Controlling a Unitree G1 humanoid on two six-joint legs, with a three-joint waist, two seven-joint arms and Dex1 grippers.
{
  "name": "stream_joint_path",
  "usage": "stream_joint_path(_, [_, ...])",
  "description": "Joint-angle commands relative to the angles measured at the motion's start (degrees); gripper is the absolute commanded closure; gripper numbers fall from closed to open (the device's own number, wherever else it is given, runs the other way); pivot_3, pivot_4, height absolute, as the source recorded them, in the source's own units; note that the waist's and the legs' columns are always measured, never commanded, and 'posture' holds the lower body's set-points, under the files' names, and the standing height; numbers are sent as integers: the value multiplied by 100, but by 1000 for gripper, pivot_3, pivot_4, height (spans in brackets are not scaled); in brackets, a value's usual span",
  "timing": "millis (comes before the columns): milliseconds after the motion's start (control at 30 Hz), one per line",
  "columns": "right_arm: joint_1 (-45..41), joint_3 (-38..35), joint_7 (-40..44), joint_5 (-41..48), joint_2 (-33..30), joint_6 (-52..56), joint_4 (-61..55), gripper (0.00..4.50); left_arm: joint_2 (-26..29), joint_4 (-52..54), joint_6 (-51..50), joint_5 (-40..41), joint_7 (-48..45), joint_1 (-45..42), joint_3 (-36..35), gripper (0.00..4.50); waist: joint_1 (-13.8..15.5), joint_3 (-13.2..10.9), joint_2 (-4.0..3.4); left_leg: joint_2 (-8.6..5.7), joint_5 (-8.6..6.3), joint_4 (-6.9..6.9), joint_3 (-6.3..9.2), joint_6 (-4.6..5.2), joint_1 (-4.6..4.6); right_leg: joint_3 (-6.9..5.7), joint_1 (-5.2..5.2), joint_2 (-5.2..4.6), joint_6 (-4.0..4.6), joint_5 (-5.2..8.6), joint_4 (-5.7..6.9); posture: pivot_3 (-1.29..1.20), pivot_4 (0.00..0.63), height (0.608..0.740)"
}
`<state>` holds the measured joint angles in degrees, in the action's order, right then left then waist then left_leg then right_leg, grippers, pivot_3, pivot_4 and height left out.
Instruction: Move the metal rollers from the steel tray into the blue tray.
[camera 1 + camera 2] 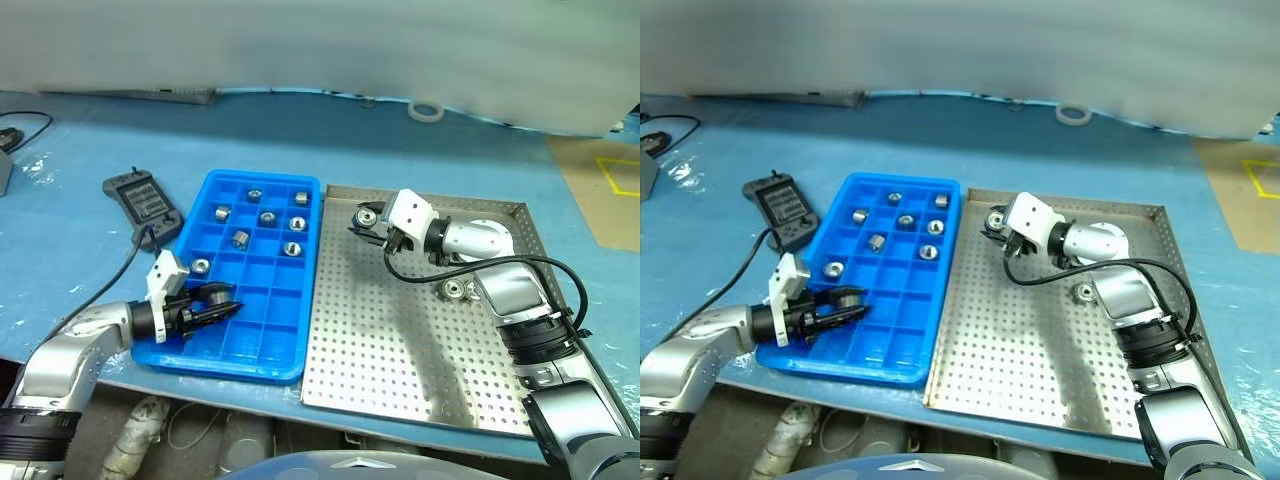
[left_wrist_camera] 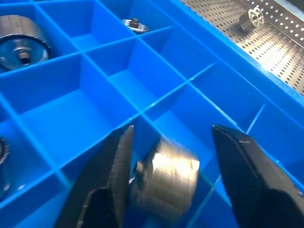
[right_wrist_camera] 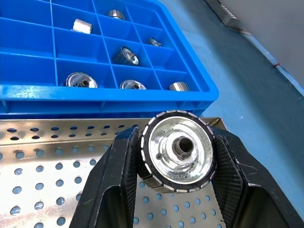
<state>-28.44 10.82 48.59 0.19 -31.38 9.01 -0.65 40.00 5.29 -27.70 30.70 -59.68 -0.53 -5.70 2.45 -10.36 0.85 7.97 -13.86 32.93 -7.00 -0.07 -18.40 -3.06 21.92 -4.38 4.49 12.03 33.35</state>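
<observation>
I need to next move my left gripper to the flat ends (image 1: 366, 216) of the shiny roller in my right gripper and close it there.
The blue tray (image 1: 262, 372) lies left of the steel tray (image 1: 400, 380), and several metal rollers (image 1: 266, 217) sit in its far compartments. My left gripper (image 1: 228, 303) hovers low over its near-left compartments, open. A blurred roller (image 2: 166, 183) sits loose between its fingers, with a gap to one of them. Above the steel tray's far-left corner, my right gripper (image 3: 176, 135) is shut on a shiny roller (image 3: 178, 151) with a dark central hole. Two more rollers lie on the steel tray beside my right forearm.
A dark grey handheld controller (image 1: 145, 205) lies left of the blue tray. A white tape ring (image 1: 426, 110) rests at the far side of the blue table cover. Both trays reach close to the table's front edge.
</observation>
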Motion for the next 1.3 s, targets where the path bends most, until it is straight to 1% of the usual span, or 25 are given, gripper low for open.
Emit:
stream_joint_path(33, [-167,-97,22,57,-37,-122,-117,2702,-118,-399,-240,75,297,-372,-203,1775,14,-3,-5,1,6,-10,-2,-7,15,0,-10,0,-4,2,4,22,150,740])
stream_joint_path(100, [-213,-93,45,47,-56,-167,-124,2702,-223,-370,-453,379,329,-686,-376,1775,58,-9,-14,4,38,-37,-7,-23,34,0,-24,0,-45,26,4,23,150,740])
stream_joint_path(133, [-273,-99,76,74,-56,-180,-170,2702,-319,-352,-576,560,306,-866,-413,1775,74,-10,-15,8,61,-54,-13,-32,46,0,-18,0,-47,27,4,26,150,740])
stream_joint_path(200, [-433,-113,116,126,-30,-161,-274,2702,-613,-394,-759,758,394,-1283,-365,1775,154,-25,-27,29,113,-68,-36,-24,26,0,-2,5,-46,27,6,25,150,740])
stream_joint_path(267, [-605,-86,155,120,-8,-223,-352,2702,-1025,-435,-851,828,570,-1745,-229,1775,263,-37,-40,64,147,-70,-87,-22,6,0,6,7,-46,27,6,25,150,740])
stream_joint_path(333, [-792,-20,184,35,0,-392,-373,2702,-1625,-577,-1115,1083,921,-2390,-208,1775,334,-42,-36,135,200,-70,-187,-21,-23,1,11,7,-46,27,7,22,150,740])
stream_joint_path(367, [-872,40,185,-80,-29,-532,-349,2702,-1892,-653,-1210,1189,1075,-2672,-214,1775,339,-42,-35,159,216,-69,-233,-24,-40,4,12,4,-46,27,4,22,150,740])
stream_joint_path(433, [-965,135,180,-243,-85,-752,-273,2702,-2208,-779,-1339,1302,1238,-2997,-238,1775,301,-32,-22,177,227,-65,-300,-23,-59,23,14,-10,-46,27,2,8,150,740])
stream_joint_path(500, [-1023,172,239,-224,-68,-808,-229,2702,-2479,-982,-1440,1361,1123,-3283,-62,1775,260,-21,-5,175,269,-55,-307,19,-72,29,18,-15,-37,21,1,-1,150,740])
stream_joint_path(533, [-1046,179,261,-216,-60,-817,-229,2702,-2597,-1113,-1474,1357,1102,-3405,8,1775,226,-19,-2,170,259,-50,-307,36,-84,29,23,-18,-9,4,-4,-1,150,740])
stream_joint_path(600, [-1085,179,287,-221,-52,-813,-279,2702,-2788,-1425,-1477,1315,1049,-3589,67,1775,166,-14,6,154,247,-52,-308,56,-116,48,48,-21,-7,-8,2,-1,150,740])
stream_joint_path(633, [-1094,176,295,-223,-55,-804,-322,2702,-2877,-1603,-1463,1287,1036,-3665,75,1775,142,-13,9,146,243,-50,-308,68,-135,68,64,-21,-43,-39,7,-28,150,740])
stream_joint_path(667, [-1096,172,302,-222,-58,-793,-363,2702,-2948,-1736,-1450,1275,1002,-3723,80,1775,135,-12,9,143,252,-50,-308,83,-161,86,98,-14,-50,-40,23,-28,150,740])
stream_joint_path(733, [-1080,161,317,-211,-74,-761,-450,2702,-3097,-1910,-1463,1303,966,-3801,75,1775,117,-11,11,154,257,-49,-304,74,-214,87,146,-2,-53,-42,34,-40,150,740])
stream_joint_path(867, [-1034,149,344,-204,-126,-730,-559,2702,-3364,-2064,-1486,1349,954,-3861,64,1775,20,-9,14,157,247,-43,-299,89,-272,90,182,6,-53,-42,27,-54,150,740])
stream_joint_path(933, [-1017,146,347,-212,-144,-709,-584,2702,-3444,-2089,-1448,1308,928,-3852,99,1775,0,-9,14,154,226,-21,-300,120,-278,92,179,-2,-51,-40,25,-54,150,740])
stream_joint_path(1033, [-977,143,334,-237,-166,-688,-603,2702,-3567,-2154,-1453,1327,950,-3879,66,1775,-2,-10,14,151,215,0,-302,137,-261,95,150,-9,-50,-39,-2,-58,150,740])
stream_joint_path(1167, [-967,151,329,-247,-172,-683,-608,2702,-3635,-2250,-1535,1386,967,-3968,-22,1775,7,-10,14,151,222,11,-304,125,-221,105,104,-11,-49,-40,-1,-58,150,740])
stream_joint_path(1267, [-942,144,322,-261,-186,-714,-558,2702,-3682,-2335,-1409,1320,1007,-4010,-68,1775,6,-10,15,150,222,11,-304,105,-213,109,96,-10,-51,-41,-2,-57,150,740])
stream_joint_path(1300, [-933,146,319,-268,-190,-727,-540,2702,-3703,-2356,-1371,1313,1016,-4013,-91,1963,5,-10,15,150,223,11,-304,106,-213,110,96,-10,-52,-41,-1,-57,150,740])
